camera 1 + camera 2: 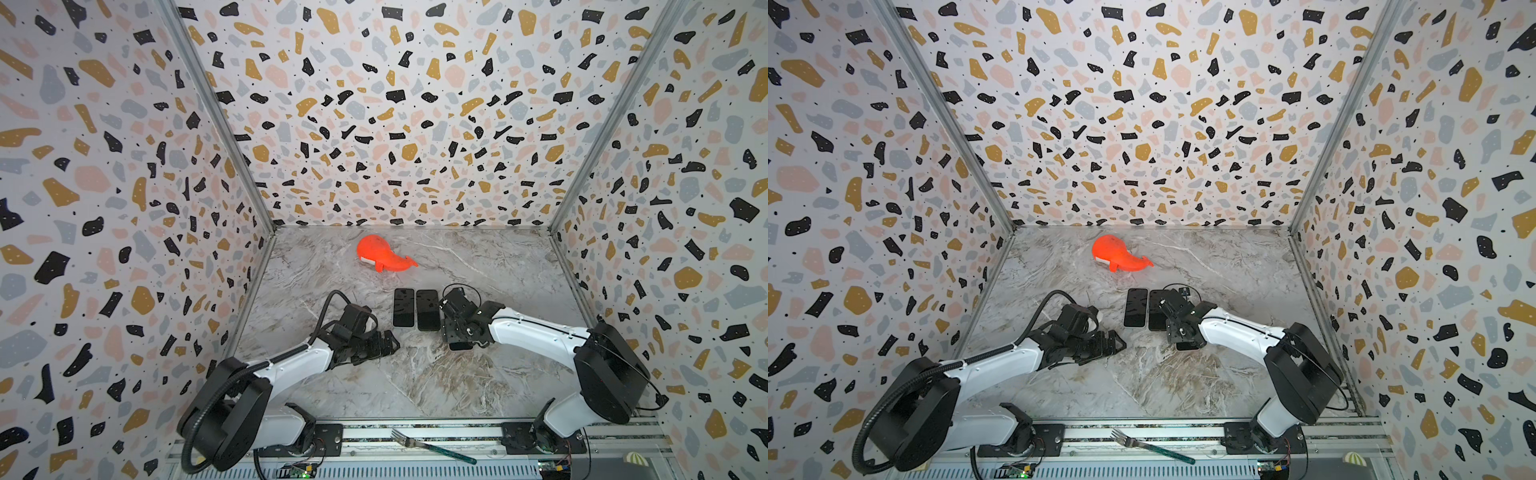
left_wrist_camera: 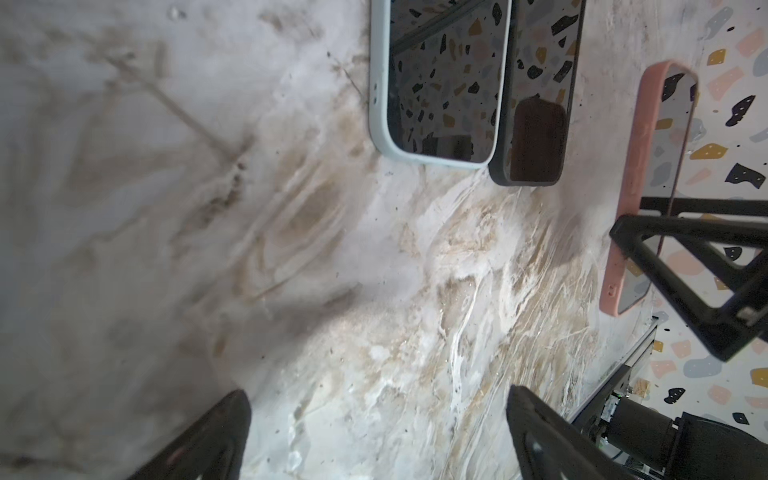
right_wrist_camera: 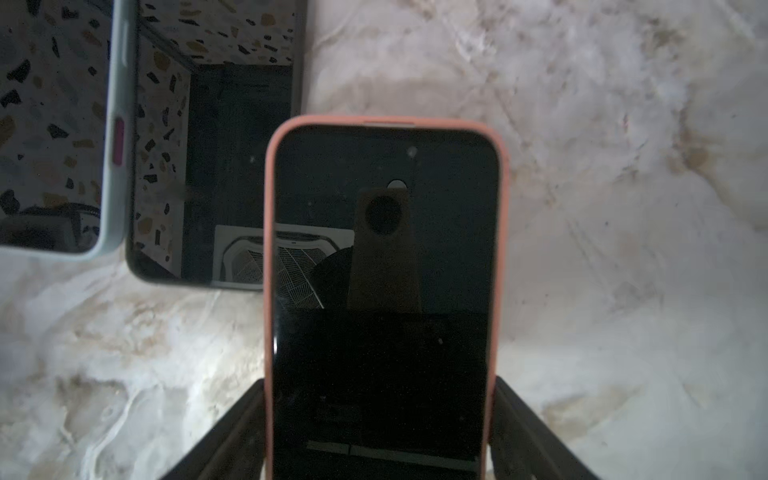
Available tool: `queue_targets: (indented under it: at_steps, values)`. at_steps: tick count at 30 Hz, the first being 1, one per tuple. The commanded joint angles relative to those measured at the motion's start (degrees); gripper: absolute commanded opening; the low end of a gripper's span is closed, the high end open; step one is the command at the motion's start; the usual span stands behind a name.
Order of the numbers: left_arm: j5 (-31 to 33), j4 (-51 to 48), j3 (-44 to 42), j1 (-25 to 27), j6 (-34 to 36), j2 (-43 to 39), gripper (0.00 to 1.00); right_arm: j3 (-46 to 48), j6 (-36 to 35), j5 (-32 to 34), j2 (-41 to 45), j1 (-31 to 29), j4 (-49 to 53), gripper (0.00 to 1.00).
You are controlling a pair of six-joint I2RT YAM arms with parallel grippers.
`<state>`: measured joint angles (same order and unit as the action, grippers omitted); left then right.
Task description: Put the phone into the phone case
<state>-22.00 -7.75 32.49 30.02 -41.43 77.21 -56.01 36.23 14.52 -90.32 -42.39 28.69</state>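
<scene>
My right gripper has the phone in its pink case. I need to set it down on the marble (image 1: 454, 309) (image 3: 408, 88) close beside the black phone.
My right gripper (image 3: 380, 386) is shut on a phone with a black screen (image 3: 382, 332) that sits in a pink phone case (image 3: 269, 249), one finger on each long side of the case. In the left wrist view the pink case (image 2: 636, 166) is held screen up over the marble, just right of two phones that lie flat. In both top views the right gripper (image 1: 455, 328) (image 1: 1179, 328) is beside those phones. My left gripper (image 2: 378, 395) (image 1: 388, 345) is open and empty, low over the marble in front of them.
A phone in a pale mint case (image 1: 403, 307) (image 2: 440, 83) and a black phone (image 1: 428, 309) (image 2: 536, 104) lie side by side mid-table. An orange whale toy (image 1: 382, 257) lies near the back wall. A fork (image 1: 432, 449) rests on the front rail. Patterned walls enclose three sides.
</scene>
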Motion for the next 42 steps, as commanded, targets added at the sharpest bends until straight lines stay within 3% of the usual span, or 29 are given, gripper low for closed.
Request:
queue_targets:
  at_steps: [1, 12, 35, 42]
  values:
    - [-1.45, -2.48, 4.75, -1.94, 3.88, 4.40, 0.97, -3.38, -4.77, -1.51, -2.18, 3.50, -2.21, 0.74]
    - [-3.68, -6.35, 13.78, -5.61, 8.56, 14.69, 0.95, -11.24, -8.22, -5.26, -11.63, 9.07, -3.86, 0.74]
    - [-4.48, -6.44, 14.79, -6.73, 9.97, 17.26, 0.95, -14.99, -4.58, -7.12, -17.24, 10.30, -3.64, 0.76]
    - [-4.37, -6.80, 14.62, -6.84, 10.40, 17.19, 0.95, -15.32, -4.15, -6.54, -17.62, 10.27, -3.81, 0.81]
